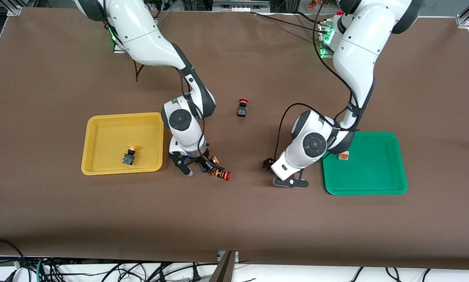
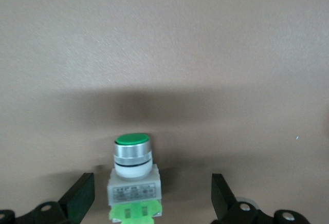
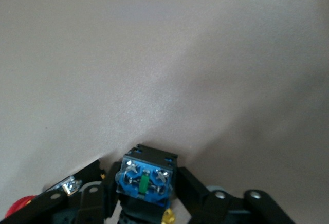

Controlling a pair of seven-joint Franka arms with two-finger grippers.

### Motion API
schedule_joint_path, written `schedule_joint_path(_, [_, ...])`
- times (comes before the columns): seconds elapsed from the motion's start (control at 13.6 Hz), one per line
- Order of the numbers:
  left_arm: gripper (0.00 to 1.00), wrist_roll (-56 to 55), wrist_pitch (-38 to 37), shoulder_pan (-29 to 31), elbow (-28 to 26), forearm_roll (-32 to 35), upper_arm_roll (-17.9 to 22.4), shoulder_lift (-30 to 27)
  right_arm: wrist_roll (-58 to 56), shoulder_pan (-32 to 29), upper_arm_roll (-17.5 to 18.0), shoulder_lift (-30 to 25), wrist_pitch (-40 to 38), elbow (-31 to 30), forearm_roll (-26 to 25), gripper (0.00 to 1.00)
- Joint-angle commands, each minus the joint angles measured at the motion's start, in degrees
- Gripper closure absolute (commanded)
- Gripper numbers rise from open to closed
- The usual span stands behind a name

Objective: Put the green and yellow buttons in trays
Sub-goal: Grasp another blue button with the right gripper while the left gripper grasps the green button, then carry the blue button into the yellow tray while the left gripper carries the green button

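I will let go of the yellow button, now low beside the yellow tray, with my right gripper, setting it between the other button and the yellow tray's outer rim (image 1: 107, 160).
My right gripper (image 1: 198, 167) is shut on a yellow button (image 1: 213, 160), low over the table beside the yellow tray (image 1: 101, 123). In the right wrist view its fingers (image 3: 187, 185) clamp the button's black-blue body (image 3: 145, 180). A second yellow button (image 1: 129, 155) lies in the yellow tray. My left gripper (image 1: 291, 183) is open, low on the table beside the green tray (image 1: 379, 180). In the left wrist view (image 2: 152, 201) the green-faced button (image 2: 132, 175) stands between its fingers (image 2: 82, 196), apart from both. My left hand hides this button in the front view. A white button with an orange-red block on its body (image 1: 343, 156) lies in the green tray.
A red-capped button with an orange-striped body (image 1: 221, 174) lies on the table right beside my right gripper, and its red cap shows in the right wrist view (image 3: 20, 204). A red-capped black button (image 1: 242, 108) stands mid-table, farther from the front camera.
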Motion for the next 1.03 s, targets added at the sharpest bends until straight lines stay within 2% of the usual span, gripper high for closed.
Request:
schedule_joint_path(0.0, [0.11,-0.13,-0.26,-0.03,-0.29,0.63,0.97,0.19,-1.28,-0.08,-0.3,1.24,0.25,1.86,0.93,1.0])
schedule_joint_path(0.07, [0.45,-0.47,-0.44,-0.12,-0.29,0.63,0.97,0.11,-4.51,-0.25,-0.56,0.45,-0.01,1.86,0.32,1.0])
schedule_joint_path(0.15, [0.72,-0.74,-0.53,-0.29,-0.46,0.63,0.97,0.11,-11.33,-1.3,-0.56,-0.08,-2.02,1.69,0.57,1.0])
schedule_joint_path(0.22, [0.85,-0.74,-0.62,-0.29,-0.55,0.54,0.97,0.11,-18.88,-2.44,-0.56,-0.96,-6.21,1.6,0.92,1.0])
schedule_joint_path(0.29, [0.92,-0.74,-1.14,-0.12,-0.55,0.54,0.97,0.11,-24.61,-2.89,-0.91,-2.79,-9.47,1.25,1.1,1.0])
schedule_joint_path(0.37, [0.93,-0.65,-2.19,0.41,-0.46,0.63,0.97,-0.42,-29.28,-3.59,-2.04,-4.38,-12.73,0.99,1.1,1.0])
schedule_joint_path(0.59, [0.96,-0.48,-14.37,1.11,0.33,0.72,3.15,-5.5,-45.45,-6.92,-5.56,-9.3,-22.05,-0.41,1.19,1.0])
schedule_joint_path(0.81, [0.96,2.58,-24.32,1.9,0.33,4.04,6.23,-10.87,-59.96,-13.77,-5.57,-13.52,-24.19,-4.1,1.19,1.0])
schedule_joint_path(0.95, [0.96,9.24,-27.76,5.14,0.24,6.34,6.85,-12.37,-63.16,-16.16,-5.66,-14.58,-24.18,-5.95,1.19,1.0])
